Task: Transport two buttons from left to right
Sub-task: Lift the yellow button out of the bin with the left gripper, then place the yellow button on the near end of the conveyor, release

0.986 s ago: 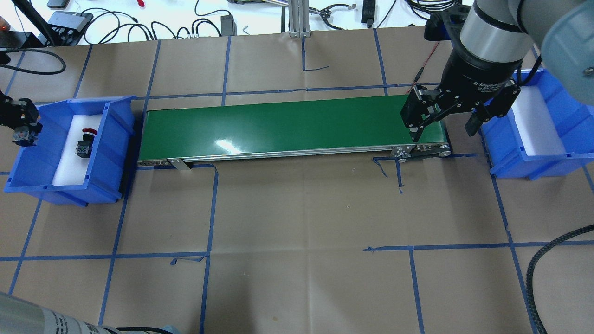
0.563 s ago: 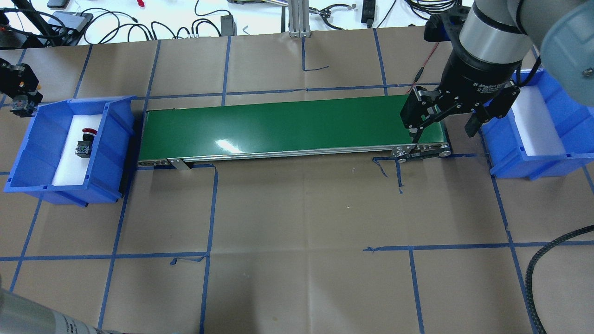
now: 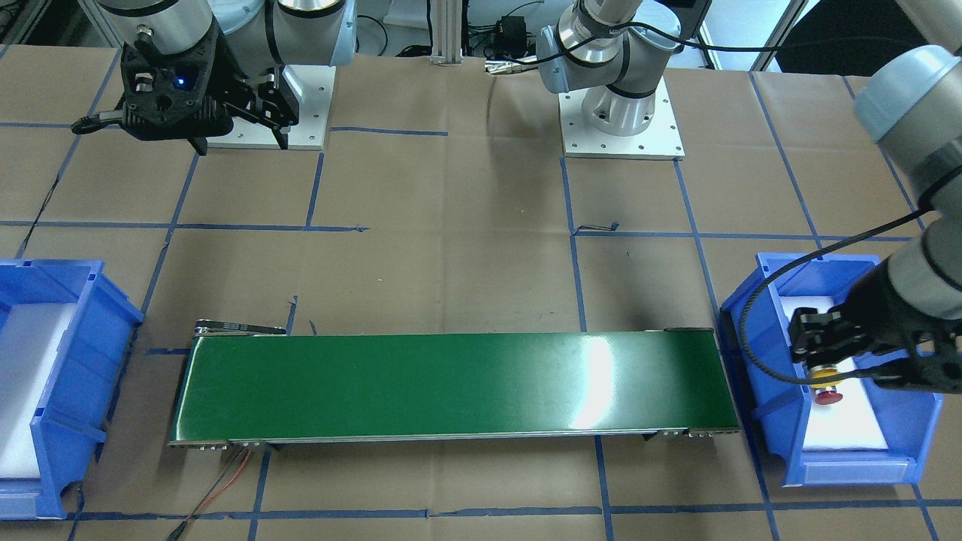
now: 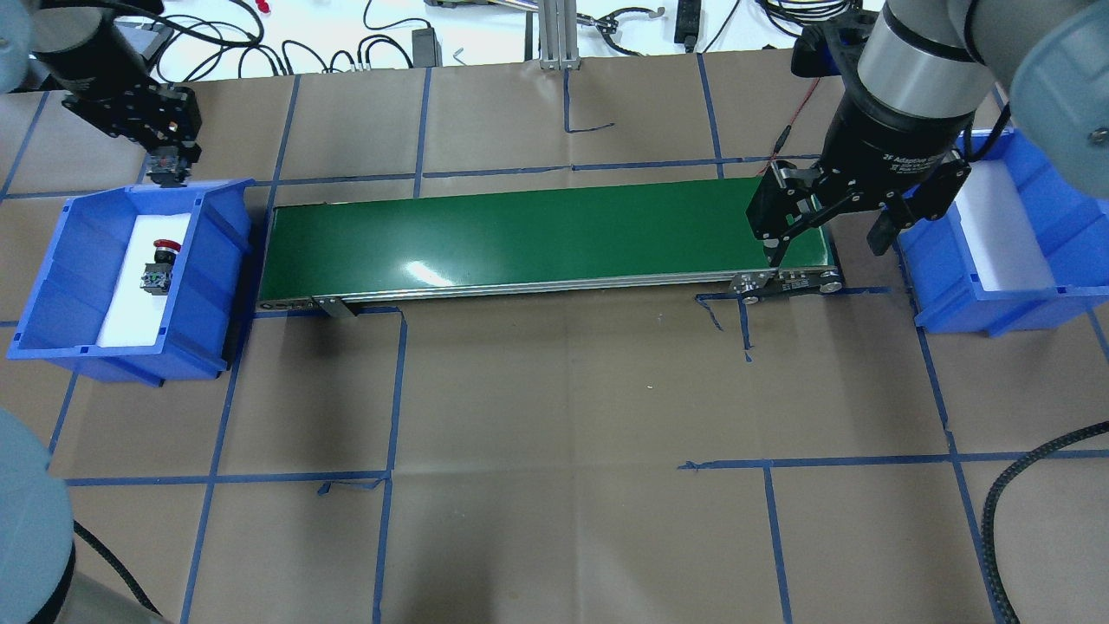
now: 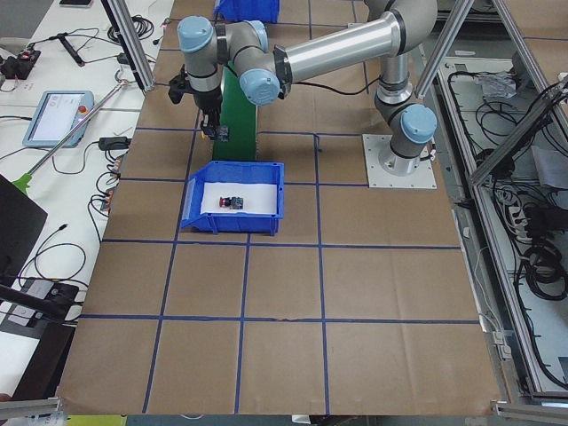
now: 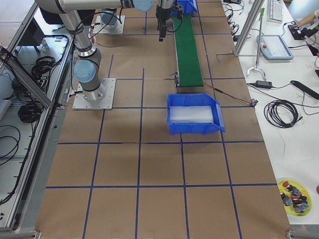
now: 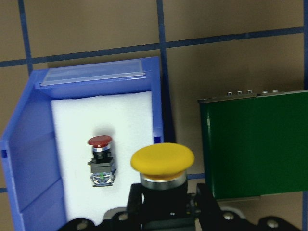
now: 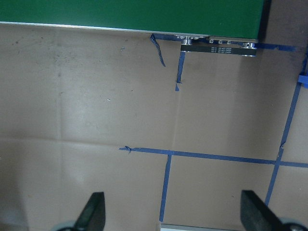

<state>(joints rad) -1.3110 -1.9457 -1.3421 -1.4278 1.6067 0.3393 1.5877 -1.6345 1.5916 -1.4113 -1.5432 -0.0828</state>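
The robot's left gripper will release the yellow-capped button on the green belt's end (image 3: 645, 379) (image 7: 271, 145) near the red-capped button's bin.
My left gripper (image 4: 167, 166) is shut on the yellow-capped button (image 7: 162, 161) and holds it in the air over the far right corner of the left blue bin (image 4: 217, 230). In the front-facing view the yellow button (image 3: 824, 370) shows under the gripper. The red-capped button (image 4: 159, 264) lies on its side on the white pad in that bin; it also shows in the left wrist view (image 7: 101, 161). My right gripper (image 4: 827, 247) is open and empty, hanging above the bare table on the near side of the green conveyor belt (image 4: 537, 234).
The right blue bin (image 4: 1066, 217) with a white pad stands just beyond the belt's right end. The belt's metal end roller (image 4: 788, 282) is beyond the right gripper. Cables lie along the far table edge (image 4: 260, 52). Brown paper with blue tape lines covers the table.
My left gripper has moved with the yellow button from the bin's left side around to its far right corner, toward the belt. The right arm has not moved.
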